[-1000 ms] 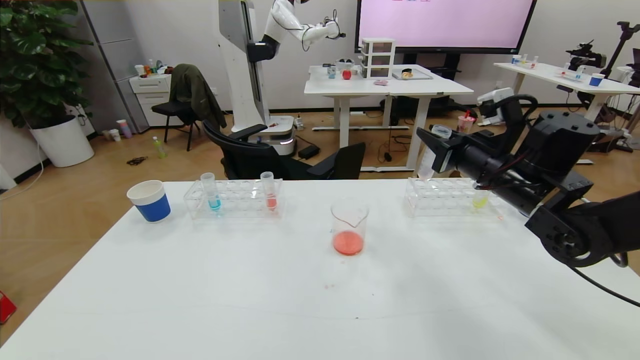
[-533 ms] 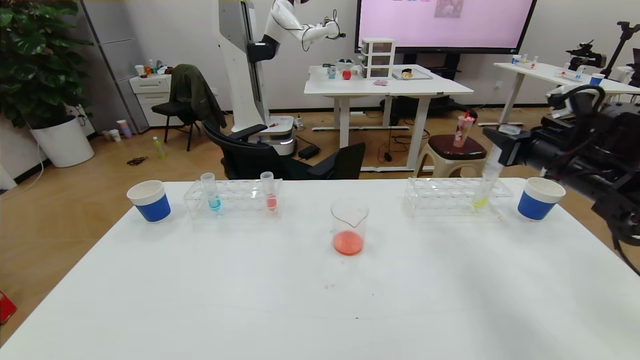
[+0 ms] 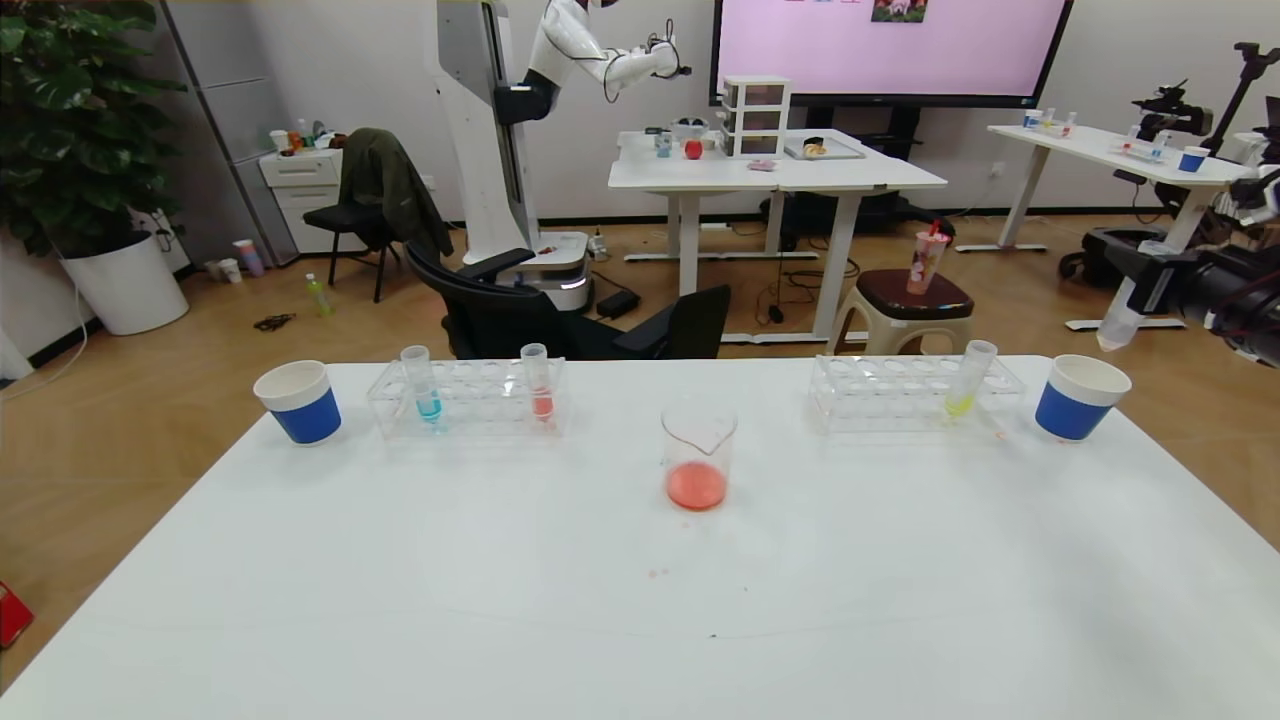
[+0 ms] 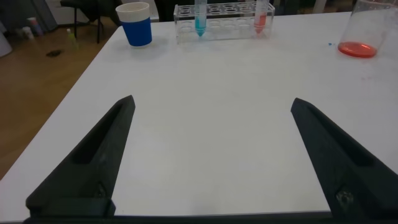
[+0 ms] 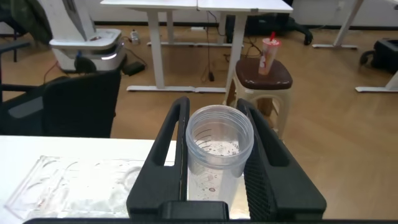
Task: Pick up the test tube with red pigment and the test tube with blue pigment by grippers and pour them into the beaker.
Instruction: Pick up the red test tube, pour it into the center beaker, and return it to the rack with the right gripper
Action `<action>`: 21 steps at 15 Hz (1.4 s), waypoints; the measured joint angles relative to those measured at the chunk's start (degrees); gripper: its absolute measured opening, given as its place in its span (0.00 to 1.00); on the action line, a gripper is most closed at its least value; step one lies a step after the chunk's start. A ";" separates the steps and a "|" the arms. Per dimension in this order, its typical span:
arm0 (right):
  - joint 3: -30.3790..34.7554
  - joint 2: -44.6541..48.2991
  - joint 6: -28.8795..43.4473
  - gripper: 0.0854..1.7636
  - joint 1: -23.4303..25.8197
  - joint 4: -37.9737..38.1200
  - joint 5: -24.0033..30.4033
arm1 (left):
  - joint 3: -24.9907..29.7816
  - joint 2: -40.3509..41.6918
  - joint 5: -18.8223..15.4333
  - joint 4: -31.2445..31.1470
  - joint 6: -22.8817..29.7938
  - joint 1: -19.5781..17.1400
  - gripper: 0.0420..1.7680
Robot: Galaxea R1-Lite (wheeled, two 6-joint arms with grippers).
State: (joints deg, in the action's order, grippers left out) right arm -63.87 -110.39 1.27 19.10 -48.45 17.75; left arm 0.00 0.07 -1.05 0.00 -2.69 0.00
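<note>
I have the clear test tube in my right gripper. Next, I let go of it inside the blue-banded paper cup (image 3: 1081, 379) beside the yellow-green tube's rack.
My right gripper (image 3: 1135, 278) hangs at the far right, just past the table's far right corner and above the right paper cup. It is shut on a clear test tube (image 3: 1118, 318) that holds only a few reddish drops; the right wrist view shows its open mouth (image 5: 219, 146) between the fingers (image 5: 267, 155). The test tube with blue pigment (image 3: 428, 390) stands in the left rack (image 3: 480, 392), with a salmon-red tube (image 3: 540, 390) near it. The beaker (image 3: 698, 452) stands mid-table with red liquid in it. My left gripper (image 4: 211, 102) is open over bare table, out of the head view.
A second rack (image 3: 890, 392) at the back right holds a tube with yellow-green liquid (image 3: 965, 385). Blue-banded paper cups stand at the back left (image 3: 300, 402) and back right (image 3: 1078, 398). A stool (image 3: 915, 295) and chairs stand behind the table.
My right arm has swung to the right with the tube, from above the right rack to beyond the right cup. Nothing on the table has moved.
</note>
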 joint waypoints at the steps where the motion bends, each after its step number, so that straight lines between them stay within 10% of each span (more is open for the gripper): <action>1: -0.79 -1.39 -0.01 0.26 0.60 -0.17 -0.12 | 0.00 0.00 0.00 0.00 0.00 0.00 0.99; 21: 0.28 -19.32 -2.21 0.26 4.73 -12.54 -0.28 | 0.00 0.00 0.00 0.00 -0.02 0.00 0.99</action>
State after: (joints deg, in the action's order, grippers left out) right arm -63.59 -129.71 -0.94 23.83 -60.99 17.47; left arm 0.00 0.07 -1.05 0.00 -2.72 0.00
